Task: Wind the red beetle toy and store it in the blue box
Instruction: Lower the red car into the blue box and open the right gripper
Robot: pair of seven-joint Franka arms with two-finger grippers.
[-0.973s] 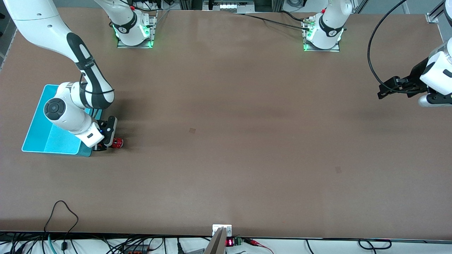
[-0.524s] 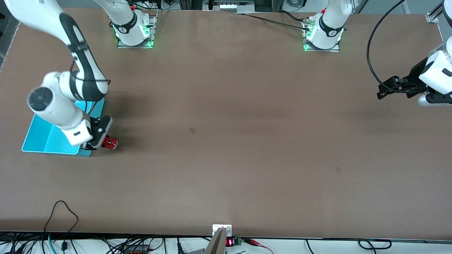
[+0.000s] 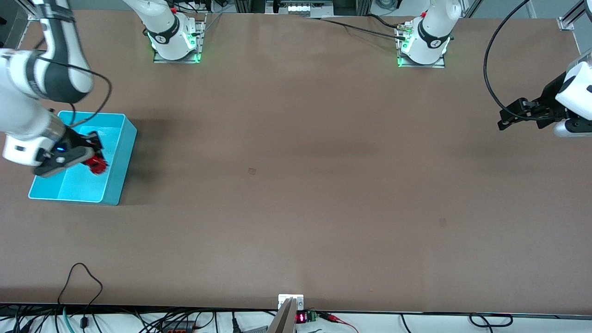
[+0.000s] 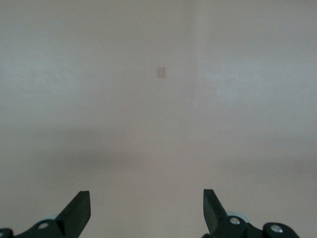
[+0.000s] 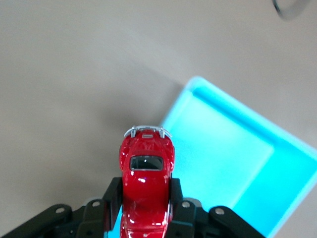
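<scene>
My right gripper will let go of the red beetle toy on the bottom of the blue box, toward the box's long side (image 3: 104,155) (image 5: 185,179) facing the open table.
My right gripper (image 3: 92,159) is shut on the red beetle toy (image 3: 96,164) and holds it in the air over the open blue box (image 3: 121,152) at the right arm's end of the table. In the right wrist view the glossy red toy (image 5: 146,183) sits clamped between the black fingers (image 5: 111,196), its silvery bumper pointing away, with the blue box (image 5: 237,153) below. My left gripper (image 3: 508,118) is open and empty, waiting above the bare table at the left arm's end; its black fingertips (image 4: 79,208) show in the left wrist view.
The brown table (image 3: 296,185) stretches wide between the two arms. Cables and a small electronics board (image 3: 300,317) lie along the table edge nearest the front camera. The arm bases (image 3: 175,41) stand along the table edge farthest from it.
My right gripper has lifted the red toy off the table beside the box and carried it over the box's open top. The left arm has barely moved.
</scene>
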